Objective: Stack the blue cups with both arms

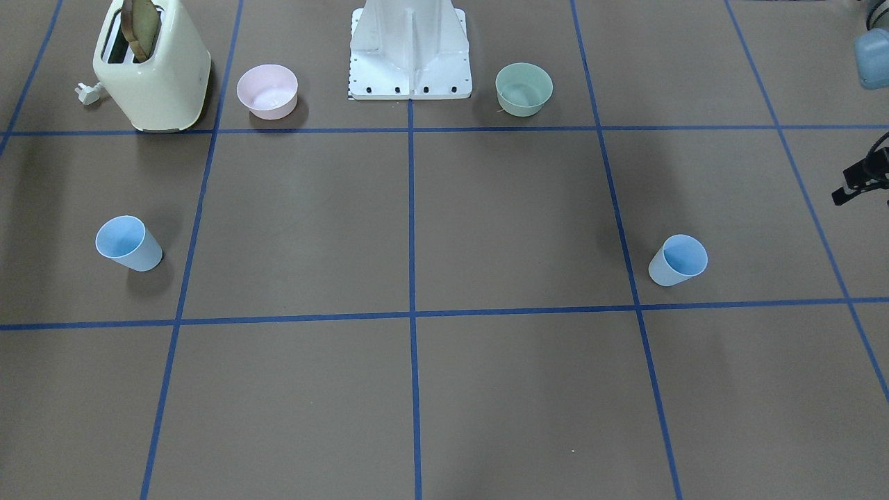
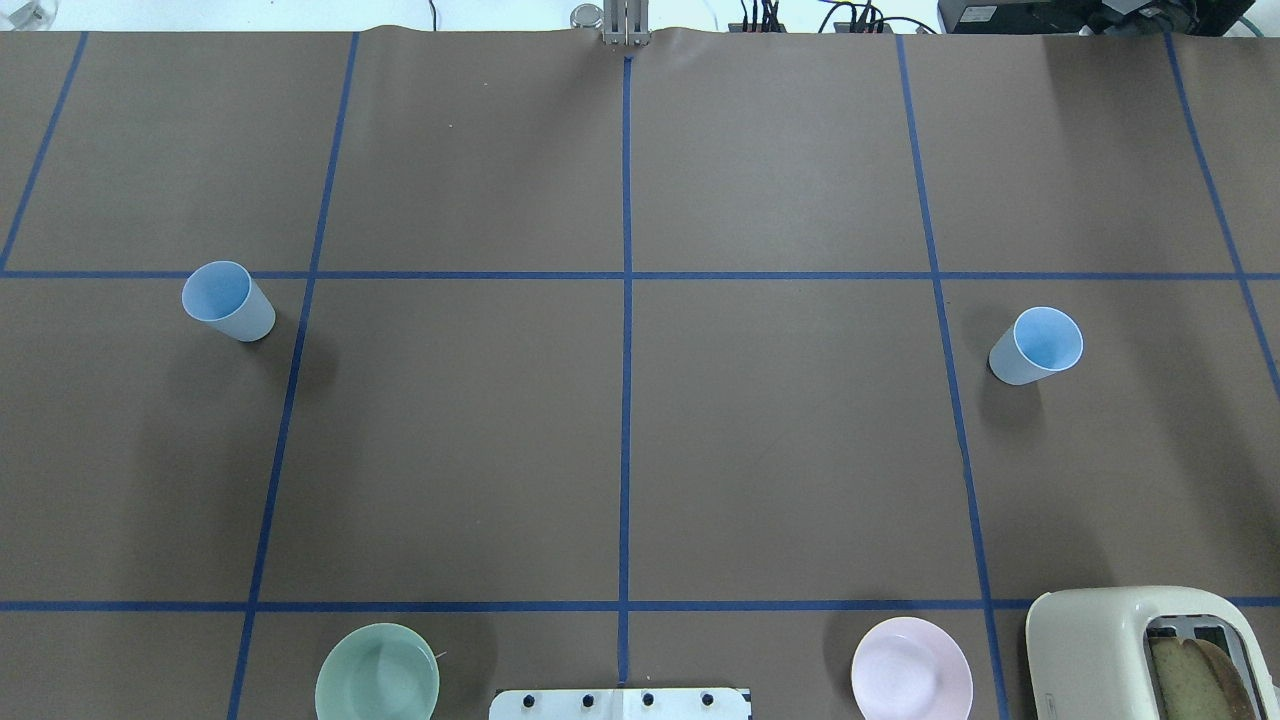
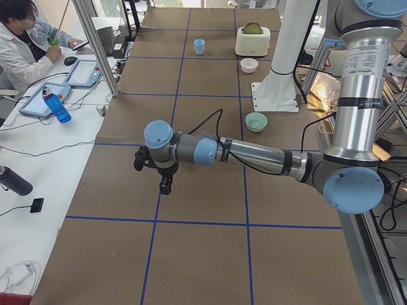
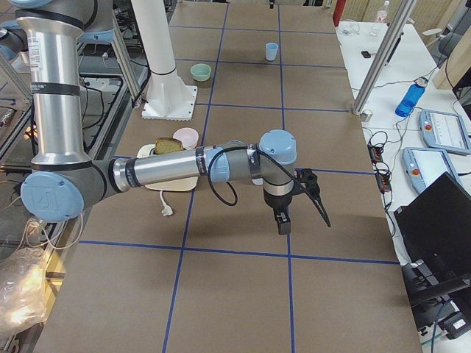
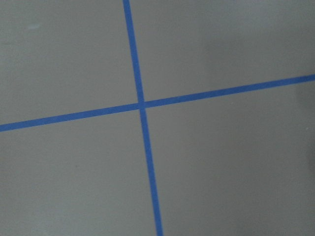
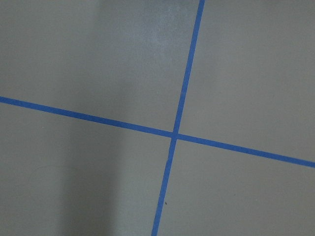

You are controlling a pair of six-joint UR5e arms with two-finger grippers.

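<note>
My left gripper is to grab the rim [image 1: 705, 260] of the pale-blue cup nearer the green bowl next, on the side away from the other cup.
Two pale-blue cups stand upright and far apart on the brown table. One cup [image 1: 678, 260] [image 2: 228, 300] [image 4: 272, 51] is on my left side. The other cup [image 1: 128, 243] [image 2: 1036, 345] [image 3: 200, 46] is on my right side. My left gripper [image 3: 151, 178] hangs above the table near its left end; only a black part of it [image 1: 861, 179] shows at the front view's edge. My right gripper [image 4: 305, 224] hangs above the table's right end. I cannot tell whether either is open or shut. Both wrist views show only bare table with blue tape lines.
A cream toaster [image 1: 154, 66] [image 2: 1150, 650] holding a bread slice, a pink bowl [image 1: 267, 90] [image 2: 910, 668] and a green bowl [image 1: 524, 88] [image 2: 377, 672] stand beside the white base [image 1: 410, 55]. An operator [image 3: 25, 38] sits at a side desk.
</note>
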